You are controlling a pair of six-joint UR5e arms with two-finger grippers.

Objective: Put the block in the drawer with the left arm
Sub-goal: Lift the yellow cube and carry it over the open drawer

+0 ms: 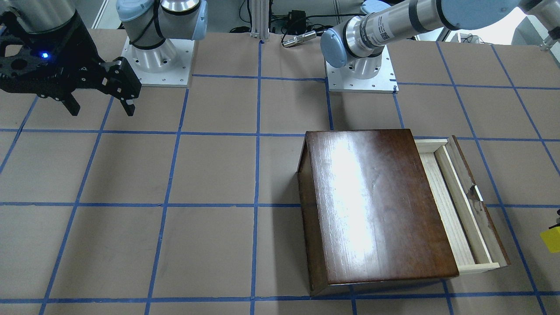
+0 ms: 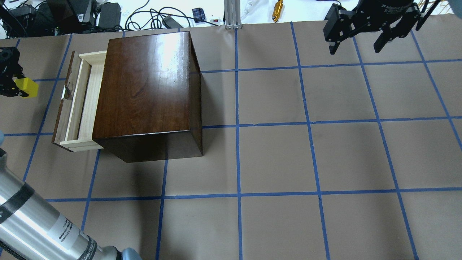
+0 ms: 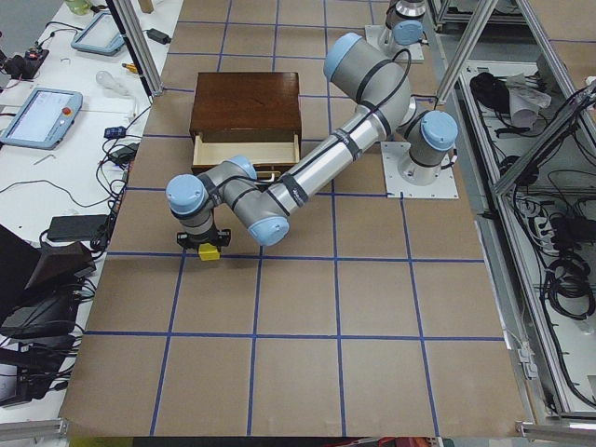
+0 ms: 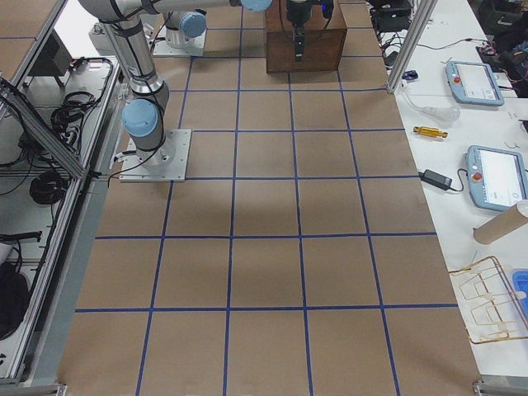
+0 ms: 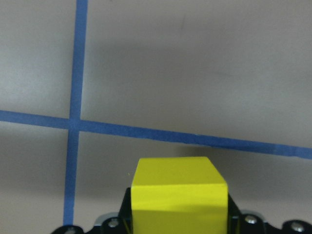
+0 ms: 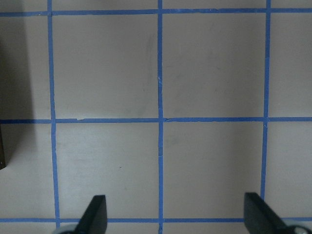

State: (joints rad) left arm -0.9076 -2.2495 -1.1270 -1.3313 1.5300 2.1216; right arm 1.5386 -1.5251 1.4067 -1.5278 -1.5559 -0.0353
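Note:
The robot's left gripper needs to release the yellow block on the middle of the drawer's pale bottom (image 1: pixel 449 200), next to the dark-brown box.
The yellow block (image 2: pixel 27 88) is held in my left gripper (image 2: pixel 14 86), which is shut on it, left of the drawer and above the table. It also shows in the left wrist view (image 5: pixel 179 197), in the front view at the right edge (image 1: pixel 552 239) and in the left side view (image 3: pixel 209 252). The drawer (image 2: pixel 83 101) is pulled open to the left out of the dark-brown wooden box (image 2: pixel 148 86); its pale tray shows empty. In the front view the drawer (image 1: pixel 455 205) is at the box's right. My right gripper (image 2: pixel 357 39) is open and empty, far right at the back.
The table is brown paper with a blue tape grid (image 2: pixel 238 124). Cables and small devices (image 2: pixel 144 14) lie beyond the table's far edge. Arm base plates (image 1: pixel 157 61) stand on the robot's side. My left arm's silver forearm (image 2: pixel 32 224) crosses the near left corner.

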